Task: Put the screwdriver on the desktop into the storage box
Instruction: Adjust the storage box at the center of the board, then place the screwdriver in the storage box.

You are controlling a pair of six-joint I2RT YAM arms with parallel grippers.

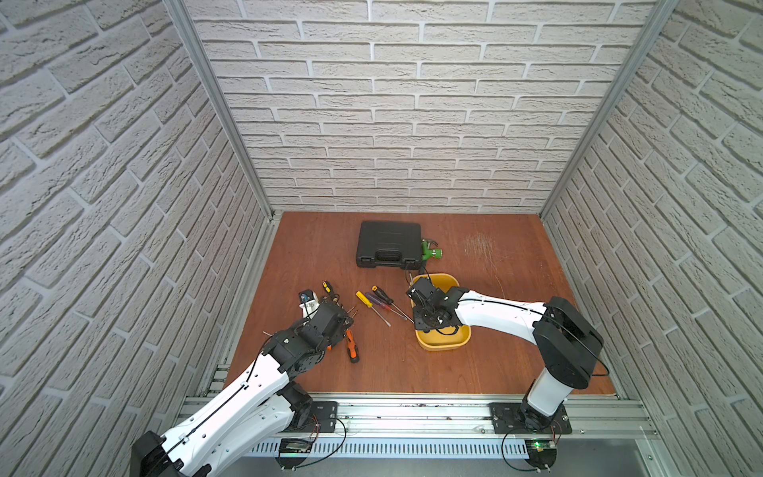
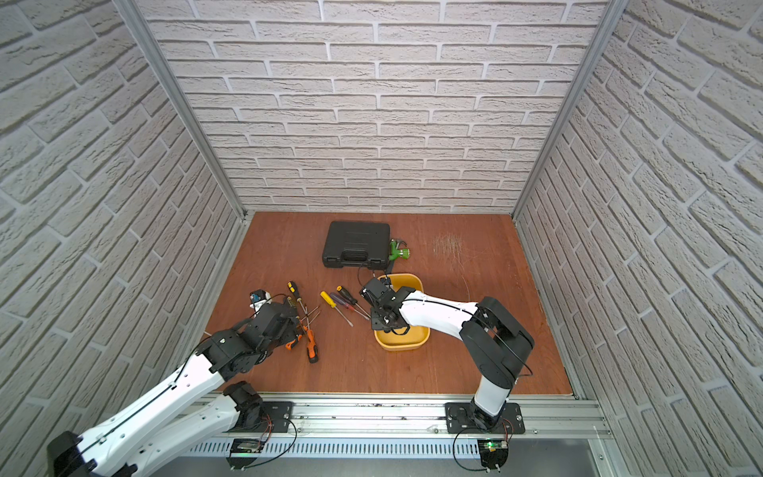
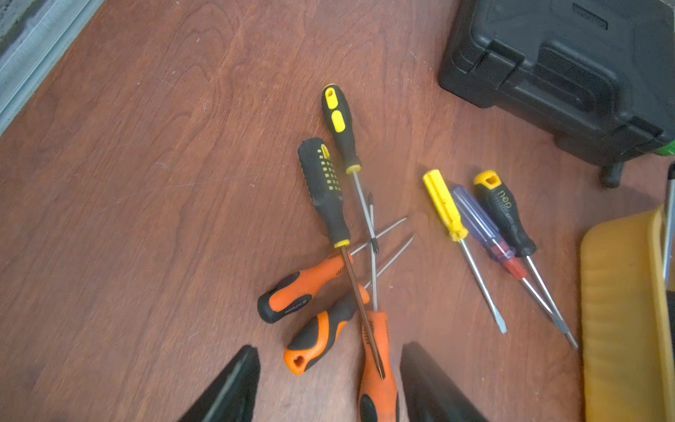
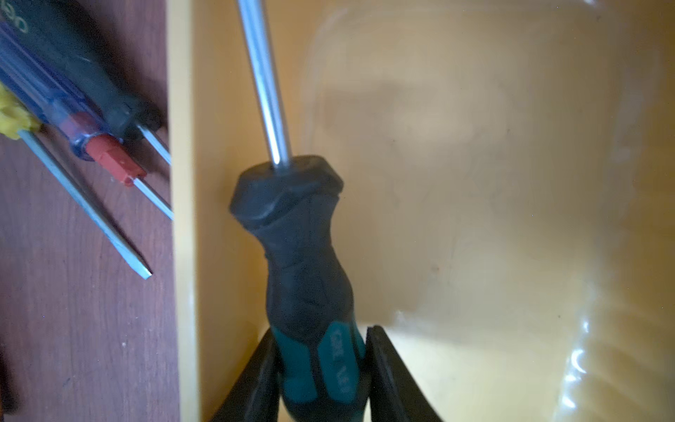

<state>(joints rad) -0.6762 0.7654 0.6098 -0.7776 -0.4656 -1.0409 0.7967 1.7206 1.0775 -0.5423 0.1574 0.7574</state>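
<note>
The robot's right gripper should set the teal-and-black screwdriver, now still held over that box with its tip above the rim, down on the bottom of the yellow storage box, along the storage box's side [image 1: 429, 320] [image 4: 316, 257] nearest the yellow screwdriver.
My right gripper [image 4: 321, 336] is shut on the teal-and-black handle of a screwdriver [image 4: 303, 255]. It holds it over the yellow storage box [image 4: 182, 219], close to one wall, with the steel shaft pointing away and its tip above the rim. Both top views show that box [image 1: 444, 345] on the reddish-brown desktop [image 1: 495, 351]. My left gripper [image 3: 330, 350] is open just above a crossed pile of orange-handled [image 3: 303, 292] and black-and-yellow [image 3: 325, 190] screwdrivers. Three more lie side by side beside the box: yellow [image 3: 443, 204], clear blue [image 3: 478, 223] and black [image 3: 506, 215].
A shut black tool case [image 1: 389, 244] stands at the back, with a green tool [image 1: 431, 251] beside it. Brick-patterned walls close three sides, and a metal rail runs along the front.
</note>
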